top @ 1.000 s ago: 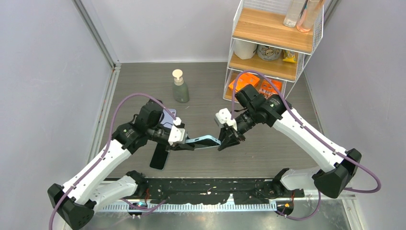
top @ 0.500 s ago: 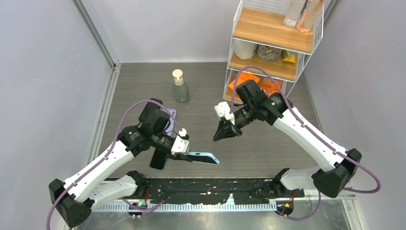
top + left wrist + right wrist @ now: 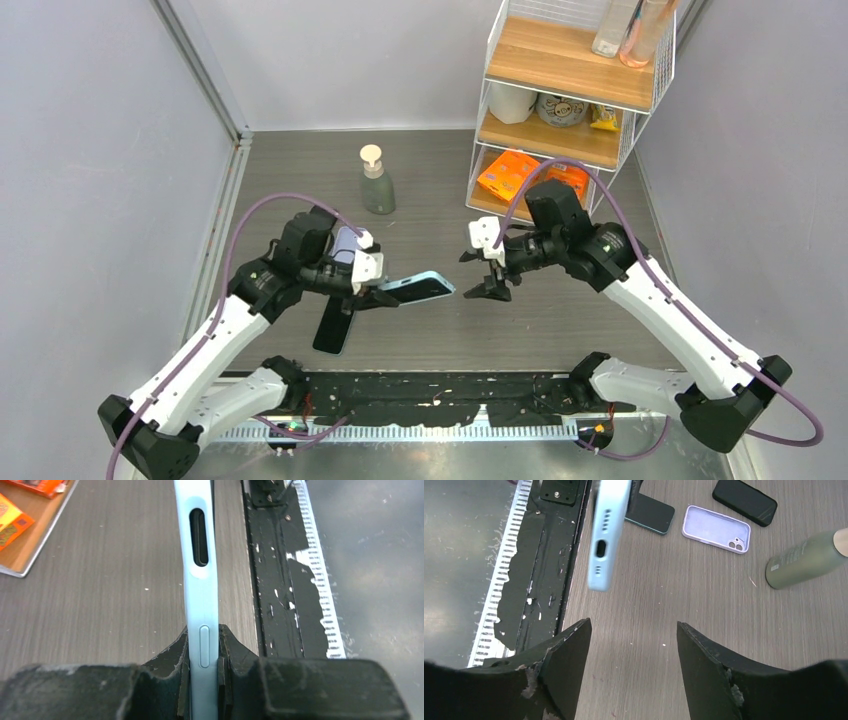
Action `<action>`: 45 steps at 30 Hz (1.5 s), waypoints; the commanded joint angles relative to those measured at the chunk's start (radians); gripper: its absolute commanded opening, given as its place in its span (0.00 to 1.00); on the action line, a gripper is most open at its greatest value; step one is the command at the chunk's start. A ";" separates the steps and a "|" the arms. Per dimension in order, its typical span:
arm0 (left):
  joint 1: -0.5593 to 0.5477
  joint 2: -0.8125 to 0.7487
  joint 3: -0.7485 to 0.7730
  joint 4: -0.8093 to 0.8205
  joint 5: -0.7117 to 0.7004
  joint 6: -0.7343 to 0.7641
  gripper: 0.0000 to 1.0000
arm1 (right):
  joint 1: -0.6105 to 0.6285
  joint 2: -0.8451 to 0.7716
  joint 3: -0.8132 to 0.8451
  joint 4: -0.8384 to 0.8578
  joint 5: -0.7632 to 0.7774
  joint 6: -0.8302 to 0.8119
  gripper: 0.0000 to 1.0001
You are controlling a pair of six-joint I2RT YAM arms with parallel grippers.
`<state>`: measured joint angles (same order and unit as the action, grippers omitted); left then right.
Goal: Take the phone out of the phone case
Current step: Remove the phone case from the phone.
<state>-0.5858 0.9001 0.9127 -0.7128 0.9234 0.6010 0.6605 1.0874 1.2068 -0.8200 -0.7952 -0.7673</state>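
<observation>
The light blue phone case's port end is off my open right fingers' line, so they should move over and pinch the phone case's near corner point(image 3: 598, 585).
My left gripper point(image 3: 385, 290) is shut on a light blue phone case point(image 3: 418, 289) and holds it above the table, its free end pointing right. In the left wrist view the case point(image 3: 200, 580) stands edge-on between the pads point(image 3: 227, 642), with a side button and a dark slot showing. The phone itself I cannot make out in it. My right gripper point(image 3: 490, 283) is open a short gap to the right of the case's end, touching nothing. In the right wrist view the case's port end point(image 3: 605, 535) hangs ahead of the empty gripper point(image 3: 634, 630).
A dark phone point(image 3: 333, 328) lies near the front rail under the left arm. A lilac case point(image 3: 716, 529) and a black phone point(image 3: 745, 501) lie further back. A soap bottle point(image 3: 376, 182) stands behind, and a wire shelf point(image 3: 560, 100) fills the back right.
The right gripper was shut at the case's end; it has let go, drawn back to the right and opened. The left gripper swung the case toward the near edge, then back.
</observation>
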 commanded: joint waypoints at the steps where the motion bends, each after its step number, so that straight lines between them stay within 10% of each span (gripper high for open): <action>1: 0.012 0.000 0.071 0.203 0.001 -0.208 0.00 | -0.005 -0.013 -0.017 0.107 -0.029 0.071 0.69; 10: 0.012 0.021 0.034 0.327 -0.002 -0.320 0.00 | -0.017 0.092 0.030 0.199 -0.172 0.238 0.62; 19: 0.011 0.012 0.008 0.337 -0.009 -0.308 0.00 | -0.026 0.131 0.047 0.200 -0.229 0.248 0.06; 30: -0.012 0.021 0.000 0.102 0.231 0.010 0.00 | -0.017 0.143 0.095 -0.031 -0.345 -0.075 0.05; 45: -0.096 0.078 0.009 -0.034 0.169 0.192 0.00 | 0.048 0.171 0.146 -0.135 -0.318 -0.212 0.05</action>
<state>-0.6342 0.9703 0.9123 -0.6384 1.0172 0.6548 0.7158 1.2724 1.2739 -1.0069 -1.0336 -0.9569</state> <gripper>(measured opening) 0.208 0.246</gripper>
